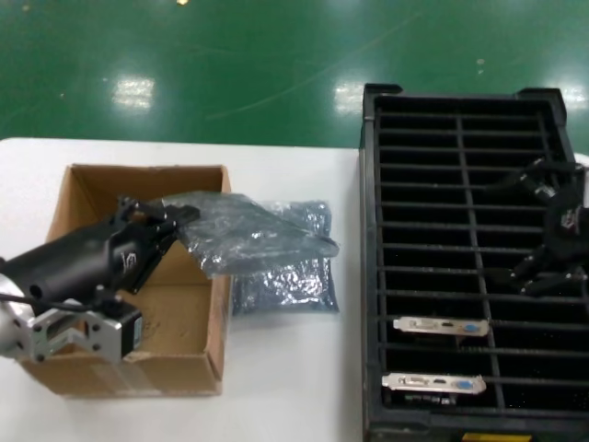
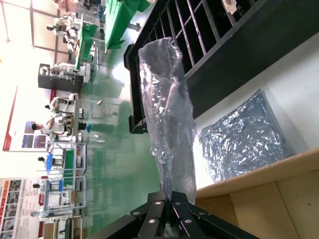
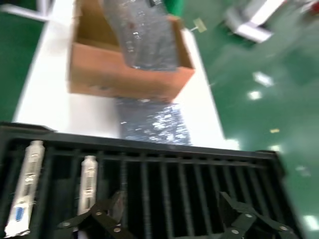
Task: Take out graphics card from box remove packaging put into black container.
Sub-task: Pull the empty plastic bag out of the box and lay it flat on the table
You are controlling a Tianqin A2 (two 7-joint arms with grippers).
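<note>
Next, my left gripper releases the crinkly packaging bag, now held over the brown box, letting it go on the far end of the flat grey-blue bag [image 1: 300, 212] [image 2: 210, 151].
Over the brown box [image 1: 184, 373], my left gripper [image 1: 179, 216] is shut on one end of the crinkly packaging bag [image 1: 248, 230]. The bag sticks out past the box's right wall, above the table. In the left wrist view the bag [image 2: 167, 114] rises from the closed fingertips [image 2: 169, 199]; a dark shape shows through it, and I cannot tell whether it is the graphics card. My right gripper [image 1: 520, 228] hangs open and empty over the black container [image 1: 368, 276], its fingers spread wide [image 3: 172, 199]. Two bare cards [image 1: 440, 325] [image 1: 433, 383] stand in the container's near slots.
A second grey-blue bag [image 1: 285, 281] lies flat on the white table [image 1: 294, 387] between box and container. The green floor lies beyond the table's far edge. The container's other slots [image 3: 149, 174] hold nothing that I can see.
</note>
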